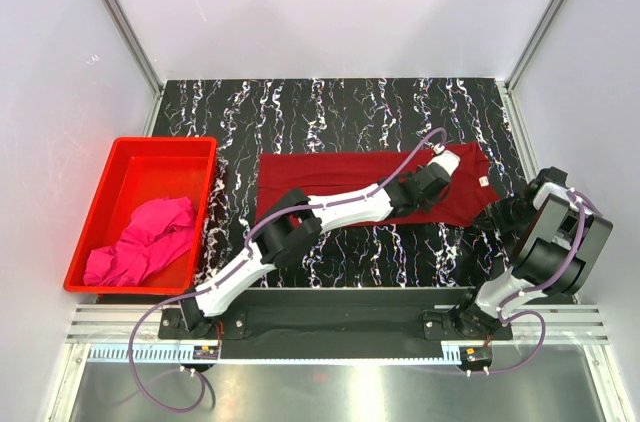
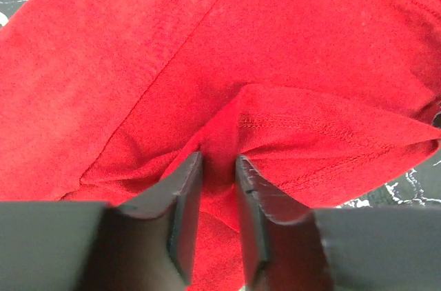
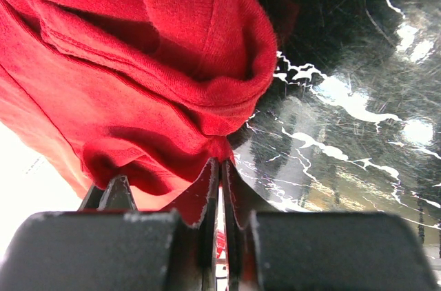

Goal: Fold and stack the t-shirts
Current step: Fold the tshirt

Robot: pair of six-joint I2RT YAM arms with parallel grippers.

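Note:
The crimson t-shirt bunches up into a raised fold next to its stitched hem, so to flatten it, my left gripper needs to open and grab the cloth by the long crease's end [image 2: 84, 179].
The dark crimson t-shirt [image 1: 330, 177] lies as a long strip across the middle of the black marbled table [image 1: 300, 107], and red cloth [image 2: 207, 49] fills the left wrist view. My left gripper [image 1: 440, 164] has reached across to its right end. Its fingers [image 2: 218, 163] stand close on a raised ridge of cloth beside a stitched hem. My right gripper [image 1: 497, 210] sits at the shirt's right edge. Its jaws [image 3: 220, 167] are shut on a bunched fold of the crimson cloth [image 3: 138, 84], just above the table. The magenta pink t-shirt [image 1: 150, 237] lies crumpled in the bin.
A rigid red plastic bin [image 1: 130, 167] stands at the left edge of the table. White walls with metal posts close in the back and sides. A metal rail [image 1: 330, 327] carrying the arm bases runs along the near edge.

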